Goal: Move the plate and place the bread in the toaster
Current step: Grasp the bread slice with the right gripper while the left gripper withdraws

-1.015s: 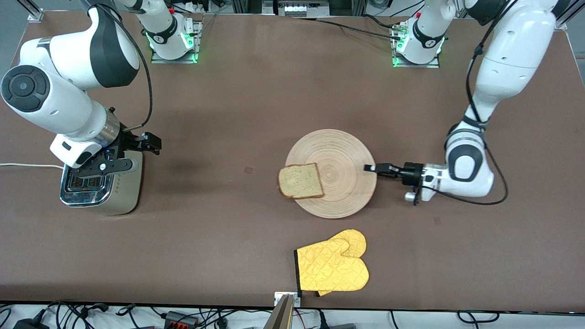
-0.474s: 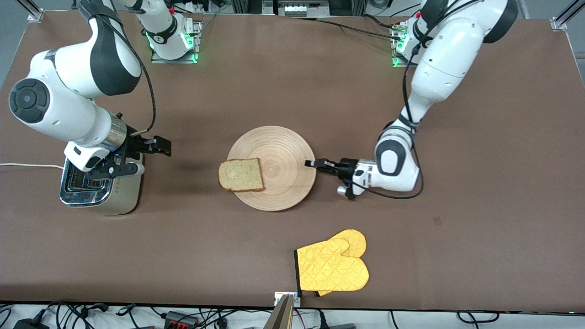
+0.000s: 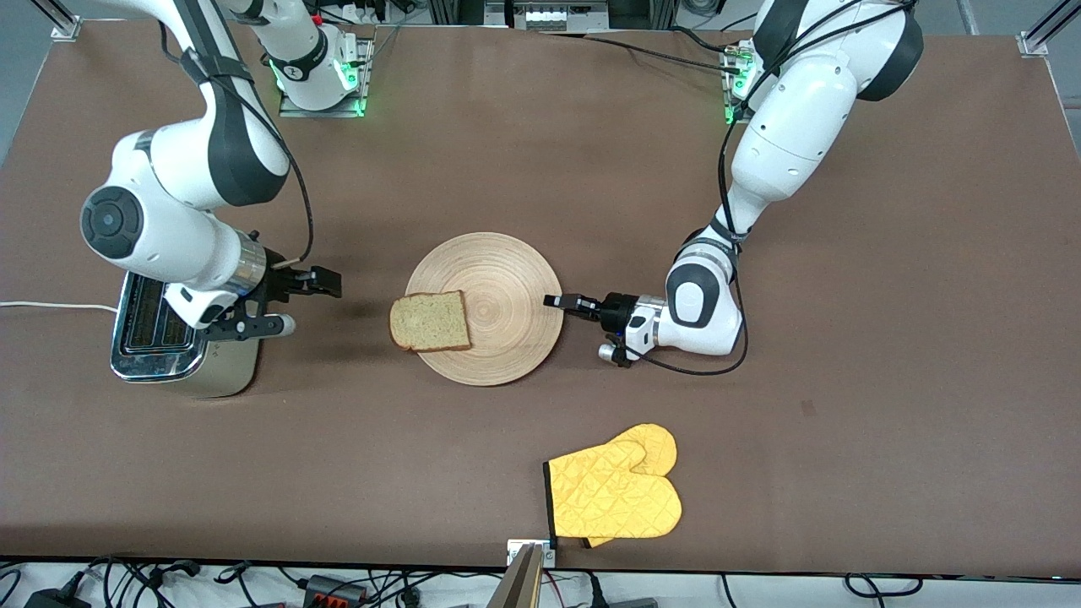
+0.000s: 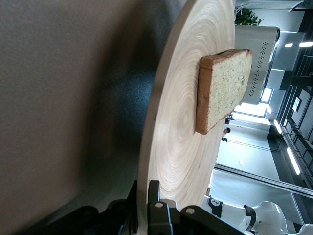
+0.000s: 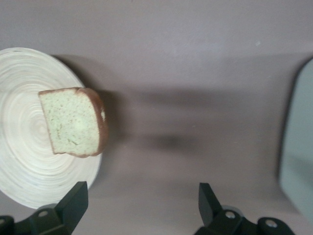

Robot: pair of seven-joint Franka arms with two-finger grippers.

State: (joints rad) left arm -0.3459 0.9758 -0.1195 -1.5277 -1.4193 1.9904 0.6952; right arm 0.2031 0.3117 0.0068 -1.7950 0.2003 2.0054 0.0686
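Observation:
Next, I close my right gripper on the middle of the overhanging edge [image 3: 393, 323] [image 5: 101, 119] of the bread, on the side that faces the toaster.
The light-wood plate [image 3: 498, 295] lies mid-table. The bread [image 3: 431, 322] lies on it, overhanging the rim that faces the right arm's end. My left gripper [image 3: 557, 301] is shut on the plate's rim at the side toward the left arm's end. The left wrist view shows its fingers pinching the rim [image 4: 144, 193], with the plate [image 4: 181, 127], the bread [image 4: 222, 90] and the toaster [image 4: 261, 63]. The toaster [image 3: 160, 338] stands near the right arm's end. My right gripper [image 3: 291, 302] is open and empty over bare table between toaster and plate. The right wrist view shows this gripper [image 5: 142, 196], the plate [image 5: 24, 161], the bread [image 5: 73, 122] and the toaster [image 5: 298, 156].
A yellow oven mitt [image 3: 614, 494] lies near the table's front edge, nearer to the front camera than the plate. The toaster's white cord [image 3: 51, 306] runs off toward the right arm's end of the table.
My left gripper has slid the plate, with the bread on it, toward the toaster. My right gripper has moved off the toaster's top toward the plate.

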